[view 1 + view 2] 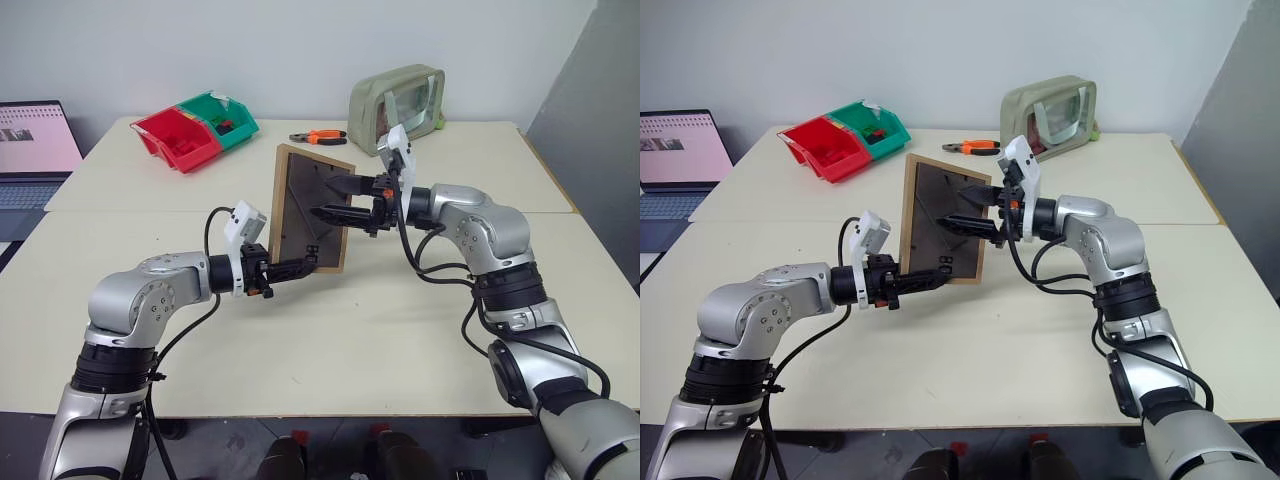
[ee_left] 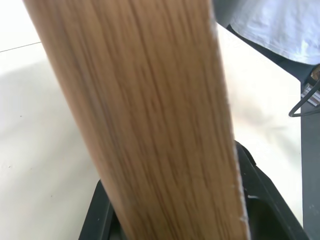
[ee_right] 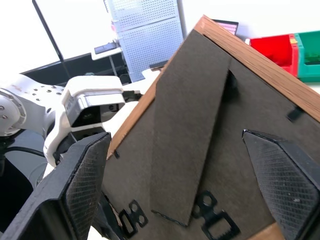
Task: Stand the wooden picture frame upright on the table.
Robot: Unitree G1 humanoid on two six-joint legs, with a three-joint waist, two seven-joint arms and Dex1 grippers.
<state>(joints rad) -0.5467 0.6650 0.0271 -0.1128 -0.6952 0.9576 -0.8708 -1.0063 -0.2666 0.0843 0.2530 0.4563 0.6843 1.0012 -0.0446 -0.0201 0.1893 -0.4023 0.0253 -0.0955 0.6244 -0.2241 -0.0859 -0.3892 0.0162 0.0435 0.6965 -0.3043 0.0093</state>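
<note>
Next, I swing the fold-out stand out with my right gripper, as it lies close against the frame's back panel, then take the frame's side edge [image 1: 345,246] before I set it upright.
The wooden picture frame [image 1: 298,205] is held upright just above the table [image 1: 400,330], its dark back panel facing me. My left gripper [image 1: 303,265] is shut on the frame's lower edge; in the left wrist view the light wood edge [image 2: 150,125] runs between its black fingers [image 2: 262,200]. My right gripper [image 1: 323,199] is open and level in front of the back panel, one finger [image 3: 82,177] on either side of the fold-out stand [image 3: 187,140], which is tilted slightly out from the panel. The picture side is hidden.
A red bin [image 1: 178,138] and a green bin [image 1: 220,118] stand at the back left. Orange-handled pliers [image 1: 320,137] and a clear-fronted pouch [image 1: 398,97] lie at the back. A laptop [image 1: 35,140] stands at the far left.
</note>
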